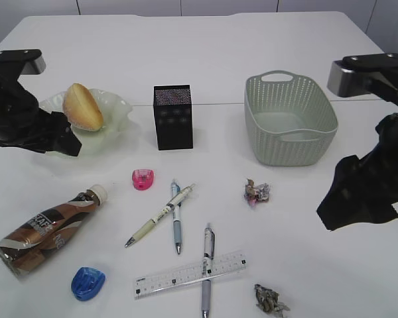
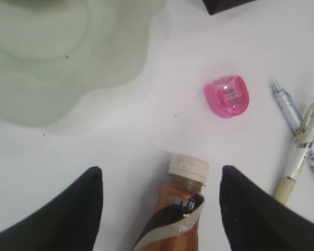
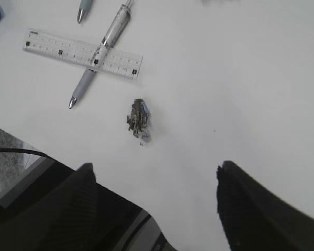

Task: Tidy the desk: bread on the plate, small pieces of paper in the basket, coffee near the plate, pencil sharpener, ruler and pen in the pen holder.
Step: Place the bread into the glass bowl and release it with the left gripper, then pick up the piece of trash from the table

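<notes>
I should close my right gripper on the middle of the crumpled paper piece (image 1: 270,300) (image 3: 138,121) closest to the ruler, the one farther away from the basket.
The bread (image 1: 83,106) lies on the pale green plate (image 1: 116,106) at the left. The coffee bottle (image 1: 50,228) lies on its side at the front left; its cap (image 2: 188,168) lies between my open left gripper's (image 2: 159,180) fingertips, below them. A pink pencil sharpener (image 1: 143,179) (image 2: 227,95) and a blue one (image 1: 87,283) lie on the table. Three pens (image 1: 176,215) and a clear ruler (image 1: 189,273) (image 3: 81,53) lie at the front middle. Crumpled paper pieces (image 1: 257,191) (image 1: 270,299) (image 3: 138,120) lie right of them. My right gripper (image 3: 154,178) is open and empty, above the front right.
The black mesh pen holder (image 1: 172,116) stands at the middle back. The grey-green basket (image 1: 322,109) stands to its right, empty. The table's front edge (image 3: 42,157) shows in the right wrist view, with a dark frame below it.
</notes>
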You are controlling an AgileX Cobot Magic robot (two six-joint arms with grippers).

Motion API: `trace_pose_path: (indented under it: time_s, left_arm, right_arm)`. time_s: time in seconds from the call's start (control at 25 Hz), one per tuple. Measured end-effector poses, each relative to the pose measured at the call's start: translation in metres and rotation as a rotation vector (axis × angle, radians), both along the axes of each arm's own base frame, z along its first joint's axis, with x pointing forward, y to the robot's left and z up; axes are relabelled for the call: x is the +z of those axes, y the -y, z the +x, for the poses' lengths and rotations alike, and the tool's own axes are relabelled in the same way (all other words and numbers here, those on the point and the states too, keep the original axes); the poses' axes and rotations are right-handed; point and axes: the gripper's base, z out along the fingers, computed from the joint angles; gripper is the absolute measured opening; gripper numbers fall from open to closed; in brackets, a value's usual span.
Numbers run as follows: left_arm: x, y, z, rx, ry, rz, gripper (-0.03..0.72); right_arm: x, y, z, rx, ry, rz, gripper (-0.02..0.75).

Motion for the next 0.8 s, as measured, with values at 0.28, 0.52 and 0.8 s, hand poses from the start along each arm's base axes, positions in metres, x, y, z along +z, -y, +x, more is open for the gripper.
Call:
trace_pose_path:
  time_s: [0.28, 0.52, 0.8]
  left_arm:
    - [0.02, -0.005, -0.016, 0.025, -0.051, 0.03, 0.476]
    - [0.039, -0.007, -0.033, 0.032, -0.079, 0.029, 0.469]
    - [0.035, -0.012, -0.064, 0.046, -0.117, 0.037, 0.468]
  right_arm:
    - [0.0, 0.0, -0.001, -0.001, -0.012, -0.003, 0.524]
    - [-0.001, 0.001, -0.001, -0.003, -0.01, -0.012, 0.524]
    - [-0.002, 0.012, 0.004, -0.044, 0.012, -0.077, 0.505]
